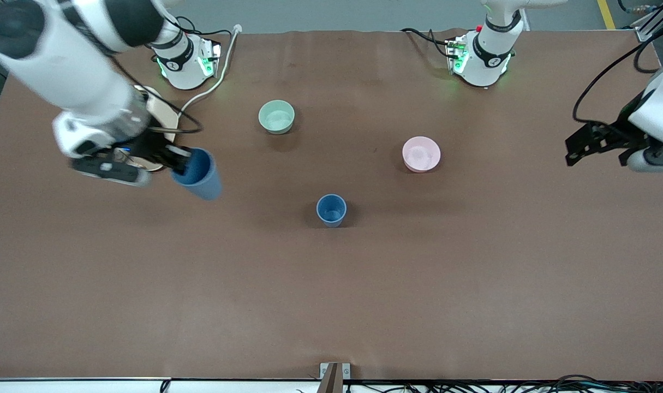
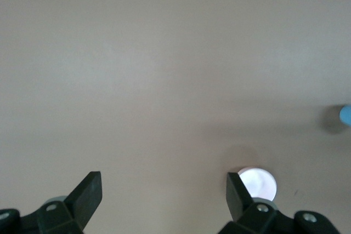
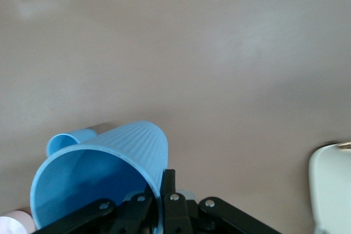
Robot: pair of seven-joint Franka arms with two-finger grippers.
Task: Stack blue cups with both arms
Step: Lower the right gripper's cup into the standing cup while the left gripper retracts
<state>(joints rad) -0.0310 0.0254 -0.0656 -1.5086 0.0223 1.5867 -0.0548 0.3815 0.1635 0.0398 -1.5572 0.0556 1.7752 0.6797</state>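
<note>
The held blue cup, now tilted above the table, will be let go by my right gripper inside the second blue cup (image 1: 332, 209) (image 3: 67, 142) standing upright in the middle of the table.
My right gripper (image 1: 181, 158) is shut on the rim of one blue cup (image 1: 199, 176), one finger inside and one outside. It holds the cup tilted above the table toward the right arm's end. In the right wrist view the held cup (image 3: 104, 171) fills the space by the gripper (image 3: 162, 191). The second blue cup (image 1: 331, 210) stands upright mid-table and also shows in the right wrist view (image 3: 68, 142) and the left wrist view (image 2: 345, 114). My left gripper (image 1: 585, 144) is open and empty, up over the left arm's end of the table, fingers wide apart (image 2: 163, 191).
A pale green bowl (image 1: 276, 116) stands nearer the robot bases. A pink bowl (image 1: 421, 154) stands toward the left arm's end and shows in the left wrist view (image 2: 259, 183). A cream toaster (image 1: 165, 115) stands under the right arm. Cables run near both bases.
</note>
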